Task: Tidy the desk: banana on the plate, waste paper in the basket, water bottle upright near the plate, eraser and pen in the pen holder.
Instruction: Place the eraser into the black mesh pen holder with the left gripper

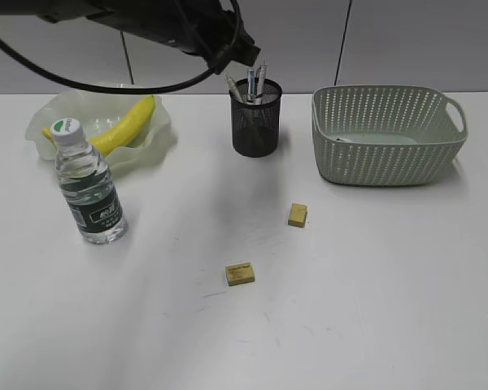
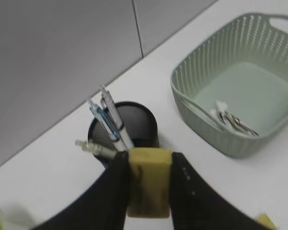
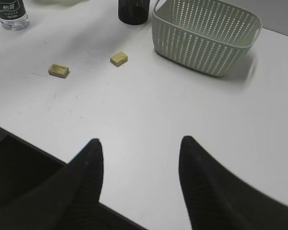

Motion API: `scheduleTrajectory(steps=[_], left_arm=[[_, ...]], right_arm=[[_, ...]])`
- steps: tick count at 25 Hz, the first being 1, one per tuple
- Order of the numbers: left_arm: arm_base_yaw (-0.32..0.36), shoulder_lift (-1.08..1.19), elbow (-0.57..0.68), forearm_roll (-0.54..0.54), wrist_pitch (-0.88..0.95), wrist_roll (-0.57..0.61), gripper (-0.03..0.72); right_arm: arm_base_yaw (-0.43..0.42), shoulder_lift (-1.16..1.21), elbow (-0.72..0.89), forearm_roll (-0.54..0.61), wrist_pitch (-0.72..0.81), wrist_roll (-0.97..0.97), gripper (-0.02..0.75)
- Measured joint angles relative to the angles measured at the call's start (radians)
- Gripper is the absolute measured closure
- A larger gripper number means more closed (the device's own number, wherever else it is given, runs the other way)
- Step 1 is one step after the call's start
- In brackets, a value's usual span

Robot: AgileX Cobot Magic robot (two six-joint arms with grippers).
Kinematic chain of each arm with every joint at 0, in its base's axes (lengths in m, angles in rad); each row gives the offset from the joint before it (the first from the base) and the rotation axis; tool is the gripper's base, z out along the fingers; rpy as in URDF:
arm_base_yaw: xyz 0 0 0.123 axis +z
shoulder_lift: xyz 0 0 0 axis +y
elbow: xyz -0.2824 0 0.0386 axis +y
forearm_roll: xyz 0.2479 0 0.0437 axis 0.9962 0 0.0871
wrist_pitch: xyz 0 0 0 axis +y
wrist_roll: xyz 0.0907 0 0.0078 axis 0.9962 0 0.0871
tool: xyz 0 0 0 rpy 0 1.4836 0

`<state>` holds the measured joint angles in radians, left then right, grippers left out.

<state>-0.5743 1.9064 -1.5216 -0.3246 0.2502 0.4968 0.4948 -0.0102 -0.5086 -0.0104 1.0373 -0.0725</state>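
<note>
My left gripper needs to let go of the yellow eraser beside the pens inside the black mesh pen holder (image 1: 263, 96) (image 2: 139, 127).
My left gripper (image 2: 149, 160) is shut on a yellow eraser (image 2: 149, 184) and holds it just above the black mesh pen holder (image 2: 127, 127), which has several pens in it; in the exterior view the gripper (image 1: 242, 50) hangs over the holder (image 1: 256, 122). Two more yellow erasers (image 1: 298, 214) (image 1: 240, 273) lie on the white desk (image 1: 366, 284). The banana (image 1: 130, 123) lies in the pale-green plate (image 1: 159, 134). The water bottle (image 1: 88, 183) stands upright in front of the plate. The waste paper (image 2: 233, 120) lies inside the green basket (image 1: 342, 142). My right gripper (image 3: 140, 143) is open and empty above the desk's front edge.
The right wrist view shows the two loose erasers (image 3: 59, 70) (image 3: 118, 58), the basket (image 3: 206, 45), the pen holder (image 3: 133, 12) and the bottle (image 3: 10, 13) along its top. A grey wall runs behind the desk.
</note>
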Motion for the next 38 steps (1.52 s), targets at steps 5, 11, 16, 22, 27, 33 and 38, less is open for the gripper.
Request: scheduleTrajectory(steps=[5, 11, 16, 22, 27, 33, 38], left_arm=[[0.0, 0.178, -0.18, -0.007, -0.022, 0.0, 0.496], [0.0, 0.346, -0.352, -0.009, -0.033, 0.0, 0.496], [0.0, 0.408, -0.385, -0.009, -0.044, 0.0, 0.496], [0.0, 0.441, -0.389, -0.009, -0.125, 0.0, 0.496], [0.006, 0.464, -0.391, -0.009, -0.143, 0.0, 0.496], [0.008, 0.471, -0.391, -0.011, -0.139, 0.0, 0.496], [0.008, 0.471, -0.391, -0.012, -0.122, 0.0, 0.406]], right_arm=[[0.0, 0.0, 0.0, 0.0, 0.0, 0.0, 0.326], [0.0, 0.0, 0.0, 0.0, 0.0, 0.0, 0.326], [0.0, 0.0, 0.0, -0.001, 0.0, 0.0, 0.326], [0.0, 0.0, 0.0, -0.001, 0.0, 0.0, 0.326], [0.0, 0.0, 0.0, -0.001, 0.0, 0.0, 0.326], [0.0, 0.0, 0.0, -0.001, 0.0, 0.0, 0.326], [0.0, 0.0, 0.0, -0.001, 0.0, 0.0, 0.326]])
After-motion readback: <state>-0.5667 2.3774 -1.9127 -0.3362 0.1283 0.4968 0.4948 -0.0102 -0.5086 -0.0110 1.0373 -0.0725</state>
